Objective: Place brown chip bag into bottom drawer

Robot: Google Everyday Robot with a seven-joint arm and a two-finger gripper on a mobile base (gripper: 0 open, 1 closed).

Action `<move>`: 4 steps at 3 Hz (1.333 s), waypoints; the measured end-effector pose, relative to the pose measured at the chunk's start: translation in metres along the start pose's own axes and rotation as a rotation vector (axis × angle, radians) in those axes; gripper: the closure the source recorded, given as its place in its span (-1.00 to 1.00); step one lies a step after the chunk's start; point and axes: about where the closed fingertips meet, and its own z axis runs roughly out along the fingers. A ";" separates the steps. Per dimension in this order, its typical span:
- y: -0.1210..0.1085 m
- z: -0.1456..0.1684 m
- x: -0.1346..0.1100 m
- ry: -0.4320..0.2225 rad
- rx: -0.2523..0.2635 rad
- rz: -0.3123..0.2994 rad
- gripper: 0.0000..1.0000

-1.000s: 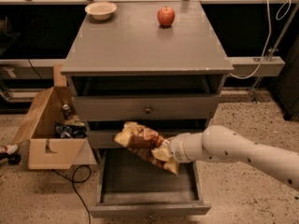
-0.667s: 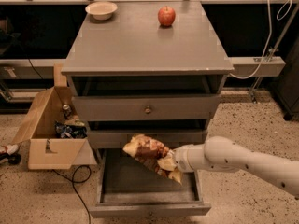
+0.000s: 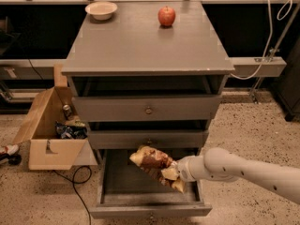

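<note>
Next, I let go of the brown chip bag with my gripper in the middle of the open bottom drawer's inside (image 3: 153,177).
The brown chip bag (image 3: 152,165) is a crinkled dark brown bag with pale yellow ends. It hangs tilted over the open bottom drawer (image 3: 147,203), the lowest grey drawer of the cabinet, pulled out toward me. My gripper (image 3: 177,170) reaches in from the right on a white arm and is shut on the bag's right end, just above the drawer's inside. The fingertips are hidden by the bag.
The grey cabinet top (image 3: 145,36) carries a white bowl (image 3: 101,9) and a red apple (image 3: 166,16). Two shallower drawers (image 3: 148,109) sit above the open one. A cardboard box (image 3: 49,125) with clutter stands on the floor at left, with a black cable (image 3: 77,182) beside it.
My gripper and the chip bag have moved down and slightly right, from in front of the middle drawer to lower over the open bottom drawer.
</note>
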 end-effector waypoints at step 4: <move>-0.074 0.119 0.088 0.125 -0.069 0.083 0.46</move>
